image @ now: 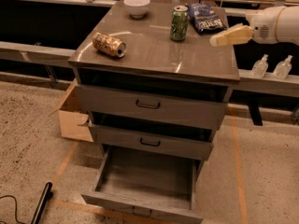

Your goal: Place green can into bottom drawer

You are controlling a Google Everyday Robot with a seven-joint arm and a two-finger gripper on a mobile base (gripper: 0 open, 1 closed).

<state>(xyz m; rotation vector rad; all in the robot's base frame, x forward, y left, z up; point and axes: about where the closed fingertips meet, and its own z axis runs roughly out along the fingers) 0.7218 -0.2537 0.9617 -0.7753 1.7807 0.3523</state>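
Note:
My gripper should grip the upper half (179, 19) of the green can that stands near the blue chip bag.
The green can (179, 23) stands upright on the grey cabinet top (154, 50), toward the back right. The bottom drawer (145, 185) is pulled out wide and its grey box is empty. My gripper (219, 39) reaches in from the right on a white arm, above the right edge of the cabinet top, a short way right of and in front of the green can, apart from it. Nothing is held in it.
A gold-tan can (109, 45) lies on its side at the left of the top. A white bowl (137, 5) and a blue chip bag (205, 17) sit at the back. A cardboard box (72, 115) stands left of the cabinet. Two clear bottles (272, 67) stand on the right ledge.

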